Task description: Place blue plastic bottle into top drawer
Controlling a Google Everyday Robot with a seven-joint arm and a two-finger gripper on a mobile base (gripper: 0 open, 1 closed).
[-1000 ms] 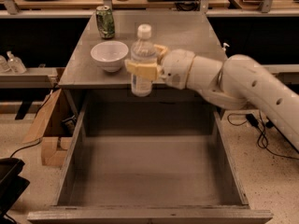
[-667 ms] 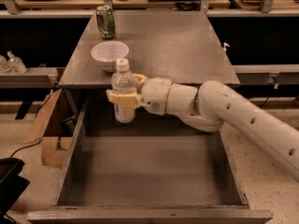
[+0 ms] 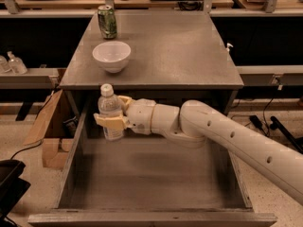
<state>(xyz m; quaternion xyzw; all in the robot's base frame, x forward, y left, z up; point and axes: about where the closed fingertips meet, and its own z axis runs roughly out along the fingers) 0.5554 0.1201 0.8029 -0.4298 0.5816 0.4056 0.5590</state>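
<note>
Next, my gripper lets go of the plastic bottle standing upright on the rear part of the drawer's bottom [image 3: 114, 156], toward the side of the drawer by the cardboard box. The bottle now hangs over the open top drawer.
The plastic bottle [image 3: 110, 109] is a clear bottle with a white cap, held upright. My gripper [image 3: 112, 113] is shut on the bottle around its middle, with yellowish fingers [image 3: 110, 122] wrapping it. It hangs over the rear left part of the open top drawer [image 3: 151, 178], just below the cabinet top's front edge. The bottle's base is above the drawer floor. My white arm reaches in from the lower right.
On the grey cabinet top [image 3: 180, 56] stand a white bowl [image 3: 111, 56] and a green soda can [image 3: 107, 21]. Small clear pump bottles [image 3: 14, 63] sit on a shelf at left. A cardboard box [image 3: 49, 131] lies left of the drawer. Cables run on the floor at right.
My gripper has moved left and down with the bottle, from above the cabinet top's front edge to inside the drawer opening at the rear left.
</note>
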